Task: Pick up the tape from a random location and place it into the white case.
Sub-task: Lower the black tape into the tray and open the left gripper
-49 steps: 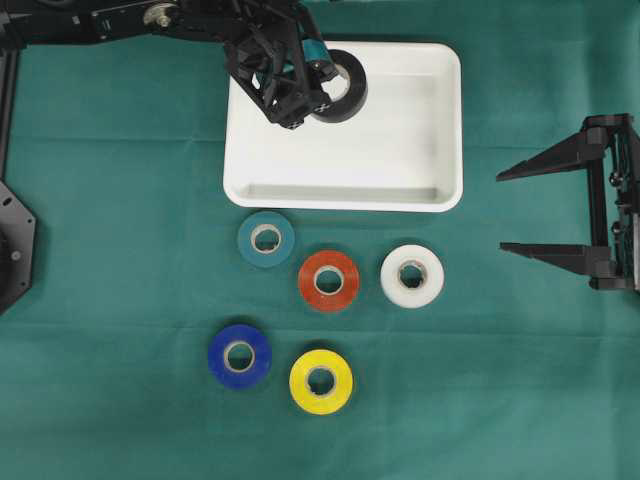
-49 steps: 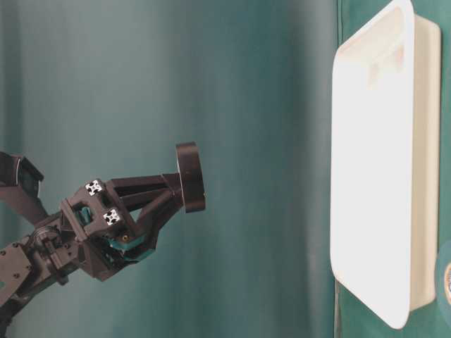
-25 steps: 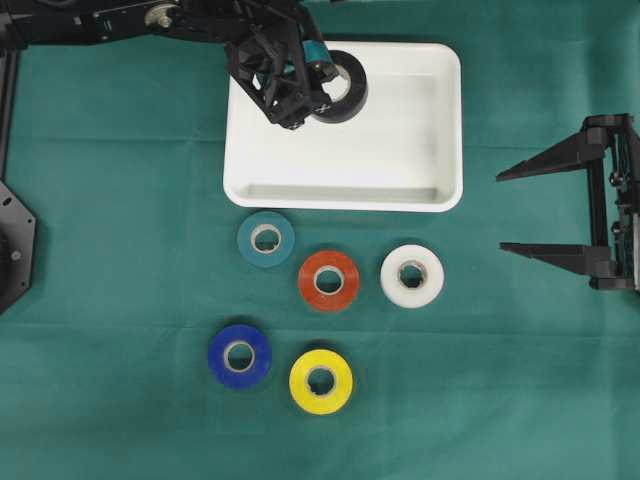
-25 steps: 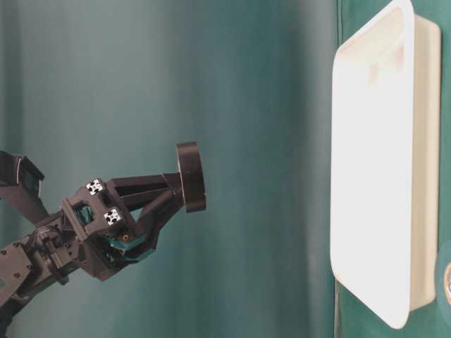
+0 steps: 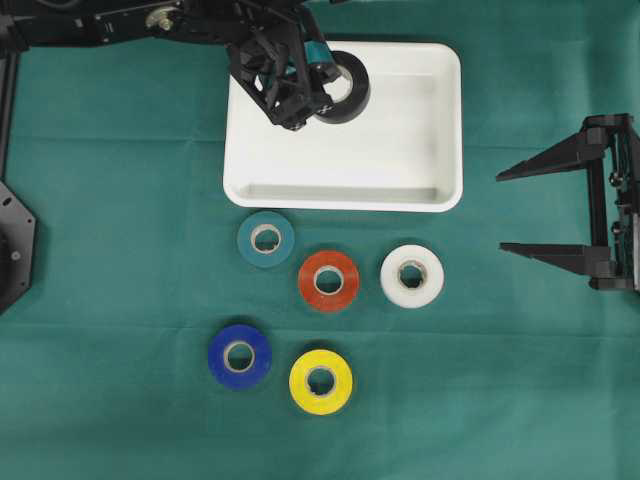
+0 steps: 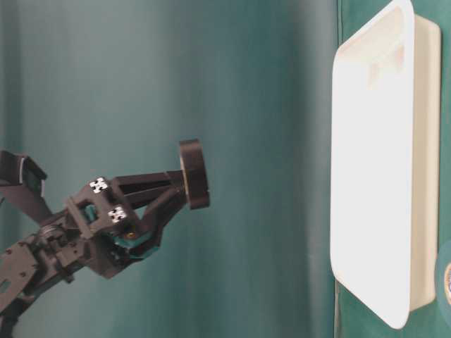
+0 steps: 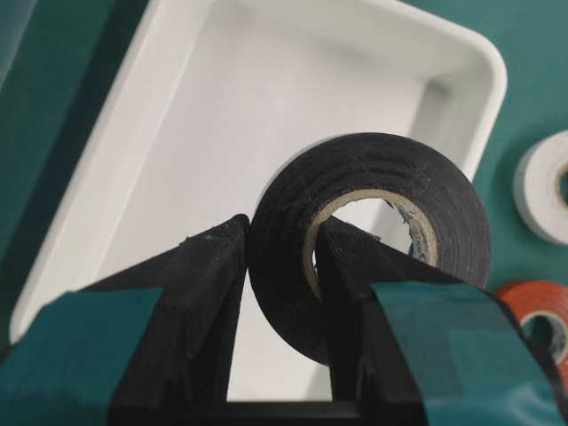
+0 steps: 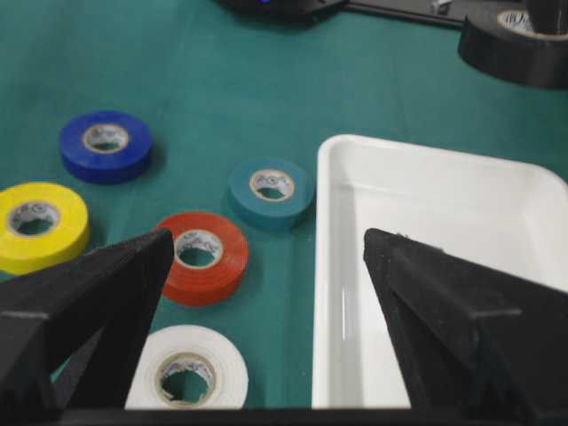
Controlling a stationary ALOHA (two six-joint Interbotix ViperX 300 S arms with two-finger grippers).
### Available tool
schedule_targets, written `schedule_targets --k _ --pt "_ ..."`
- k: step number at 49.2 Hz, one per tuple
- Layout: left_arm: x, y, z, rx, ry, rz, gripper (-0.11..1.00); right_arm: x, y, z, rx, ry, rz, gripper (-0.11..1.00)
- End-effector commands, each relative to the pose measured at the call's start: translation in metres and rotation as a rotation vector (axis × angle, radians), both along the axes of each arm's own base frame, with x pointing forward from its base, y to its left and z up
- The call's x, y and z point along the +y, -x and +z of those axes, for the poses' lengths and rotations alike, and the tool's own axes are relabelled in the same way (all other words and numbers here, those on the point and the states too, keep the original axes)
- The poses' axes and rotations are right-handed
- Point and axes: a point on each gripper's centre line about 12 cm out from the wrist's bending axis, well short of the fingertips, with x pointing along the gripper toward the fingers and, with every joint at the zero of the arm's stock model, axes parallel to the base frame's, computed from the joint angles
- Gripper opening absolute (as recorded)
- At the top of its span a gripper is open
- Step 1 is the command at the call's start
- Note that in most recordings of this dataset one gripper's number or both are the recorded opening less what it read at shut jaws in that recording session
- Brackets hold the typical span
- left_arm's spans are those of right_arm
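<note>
The robot's left gripper should release the black tape roll around the middle of the white case's bottom [image 5: 338, 137].
A black tape roll [image 5: 355, 97] hangs in the air over the upper left part of the white case [image 5: 345, 197]. My left gripper [image 5: 322, 90] is shut on the roll's wall, one finger outside it and one inside the hole. The left wrist view shows this grip [image 7: 282, 244] on the tape [image 7: 444, 213] with the case [image 7: 222, 133] below. At table level the tape [image 6: 193, 174] is clearly apart from the case [image 6: 366, 176]. My right gripper [image 5: 502, 212] stands open and empty at the right, off the case.
Several other tape rolls lie flat on the green cloth in front of the case: teal [image 5: 266, 239], red [image 5: 329, 280], white [image 5: 412, 276], blue [image 5: 239, 355] and yellow [image 5: 320, 381]. The case holds nothing.
My left gripper has edged slightly toward the case with the black tape still in it. The right gripper has not moved.
</note>
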Motion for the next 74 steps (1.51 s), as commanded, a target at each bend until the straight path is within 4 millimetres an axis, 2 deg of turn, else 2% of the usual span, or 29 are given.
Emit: schedule_targets --k 1,17,36,56,74 --pt "0.001 -0.004 0.001 -0.018 -0.005 0.001 0.2 0.0 -0.003 0.007 -0.02 0.003 0.001 0.91" --pt "0.011 -0.02 -0.058 0.065 0.023 0.01 0.2 0.0 -0.003 0.006 -0.015 0.003 0.001 0.91" --pt "0.027 -0.02 -0.112 0.111 0.045 0.042 0.19 0.0 -0.006 0.003 -0.001 0.004 0.001 0.91" --pt "0.037 -0.025 -0.143 0.115 0.048 0.056 0.2 0.0 -0.006 0.003 -0.005 0.004 0.001 0.91" --pt "0.038 -0.025 -0.144 0.117 0.046 0.054 0.2 0.0 -0.006 0.003 -0.005 0.004 0.001 0.91"
